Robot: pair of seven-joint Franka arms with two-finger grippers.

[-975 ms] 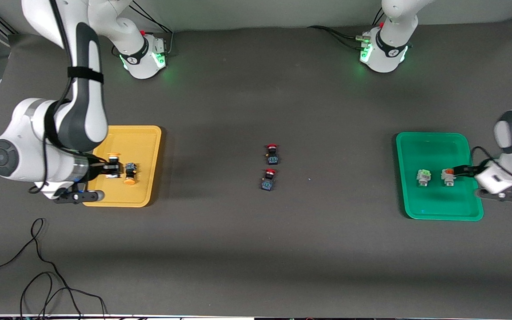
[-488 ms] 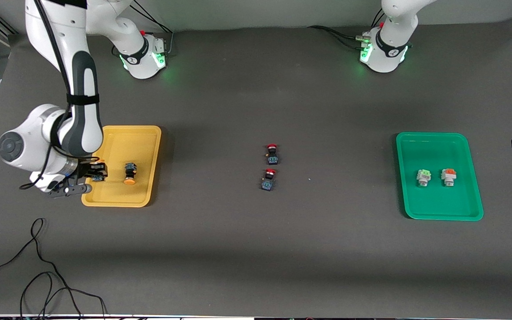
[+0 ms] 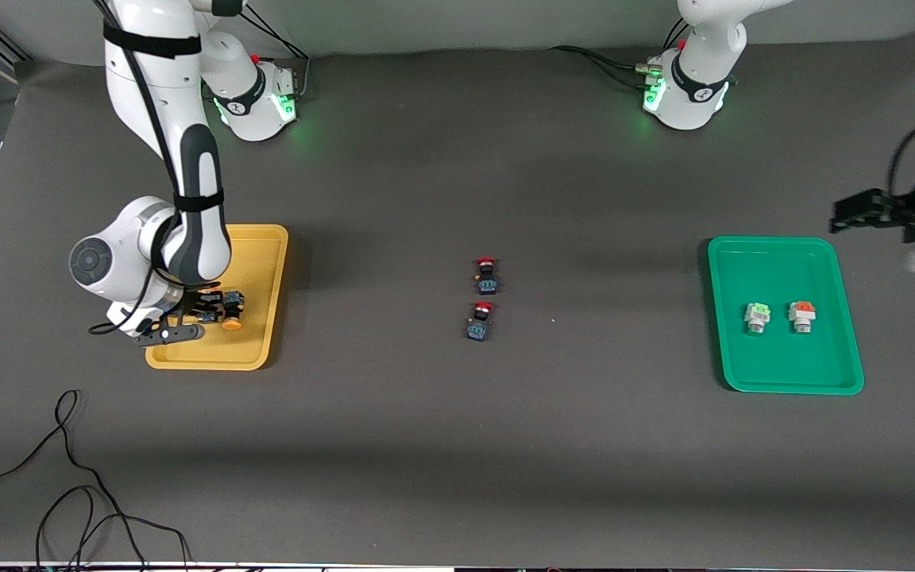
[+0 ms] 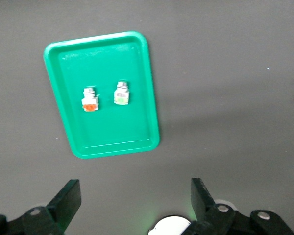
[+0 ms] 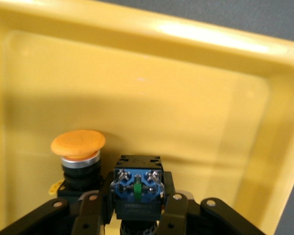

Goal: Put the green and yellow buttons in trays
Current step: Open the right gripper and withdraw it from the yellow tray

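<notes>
Next, my right gripper releases the black-bodied button between the yellow-orange-capped button and the yellow tray's outer rim (image 3: 191, 311) (image 5: 193, 192).
My right gripper (image 3: 205, 310) is low over the yellow tray (image 3: 255, 246) and shut on a black-bodied button (image 5: 137, 192). Its blue terminal end faces the wrist camera and its cap is hidden. Right beside it a button with a round yellow-orange cap (image 5: 78, 143) lies in the same tray (image 5: 186, 73); in the front view it (image 3: 231, 314) is next to the gripper. The green tray (image 3: 775, 373) holds a white-bodied green-capped button (image 3: 757, 315) and a white-bodied orange-capped one (image 3: 801, 315). My left gripper (image 3: 862, 210) hangs open and empty above the table beside the green tray (image 4: 137, 58).
Two black-bodied switches with red caps (image 3: 487, 274) (image 3: 480, 320) lie mid-table between the trays. A loose black cable (image 3: 68, 485) curls on the table near the front edge at the right arm's end. Both arm bases stand along the table's back edge.
My left gripper has left the orange-capped button in the green tray and risen away from it. My right gripper has shifted over the yellow tray, carrying its button up beside the other yellow one.
</notes>
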